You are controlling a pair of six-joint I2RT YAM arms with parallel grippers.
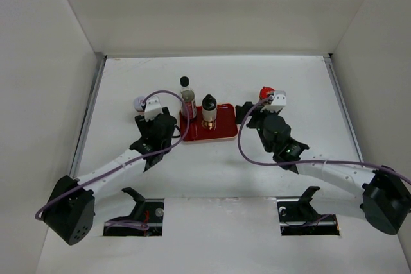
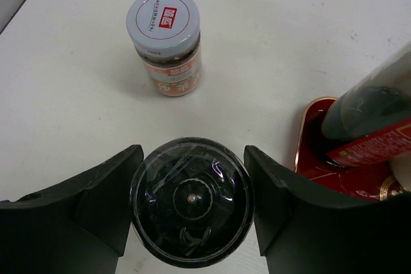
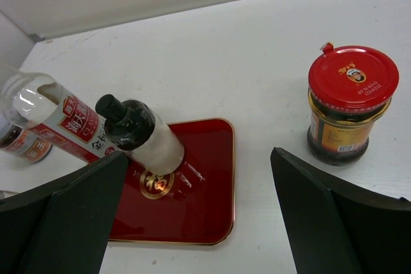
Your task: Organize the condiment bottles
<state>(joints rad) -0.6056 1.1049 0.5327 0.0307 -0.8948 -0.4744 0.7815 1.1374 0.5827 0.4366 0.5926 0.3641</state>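
Note:
The short black-topped bottle, now just beside the red tray, will be let go by my left gripper on the red tray (image 1: 226, 117) next to the small white-bodied bottle, toward the red-lidded jar.
My left gripper (image 2: 191, 190) is shut on a short round black-topped jar (image 2: 191, 206), just left of the red tray (image 2: 308, 152); in the top view (image 1: 160, 122) the arm hides this jar. A white-lidded jar (image 2: 164, 36) stands on the table beyond it (image 1: 139, 102). The tall clear black-capped bottle (image 1: 187, 99) and a small white-bodied, black-capped bottle (image 3: 138, 134) stand on the tray (image 3: 199, 203). My right gripper (image 3: 199, 158) is wide open and empty just right of the tray. The red-lidded jar (image 3: 347, 104) stands on the table to its right (image 1: 265, 92).
White walls enclose the table on three sides. The left table rail (image 1: 90, 113) lies near the white-lidded jar. Purple cables loop over both arms (image 1: 168, 94). Two openings (image 1: 135, 213) sit at the near edge by the arm bases.

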